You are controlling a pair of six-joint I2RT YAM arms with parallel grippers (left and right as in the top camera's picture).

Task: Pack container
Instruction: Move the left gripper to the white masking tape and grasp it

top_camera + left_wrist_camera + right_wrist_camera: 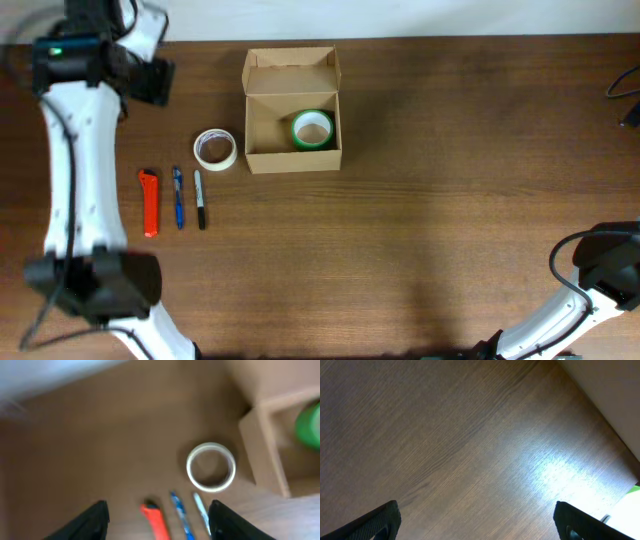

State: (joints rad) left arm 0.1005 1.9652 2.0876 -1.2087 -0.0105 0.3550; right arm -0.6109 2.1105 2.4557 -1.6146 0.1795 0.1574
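Next, my left gripper moves to the white tape roll and grabs it by its side (197, 146) (190, 466) that faces away from the tan cardboard container.
The tan cardboard container (293, 112) stands open at the back middle of the table, lid flap up, with a green tape roll (312, 130) inside. It shows at the right of the blurred left wrist view (265, 450), with the green roll (309, 425). A white tape roll (215, 149) lies left of it, also in the left wrist view (211, 466). An orange cutter (149, 202), a blue pen (178, 197) and a black marker (200, 198) lie in a row below. My left gripper (157, 522) is open and empty above these. My right gripper (477, 520) is open over bare table.
The left arm (75, 150) runs along the table's left side. The right arm (600, 270) rests at the front right corner. A dark cable (628, 85) lies at the right edge. The table's far edge meets a white wall.
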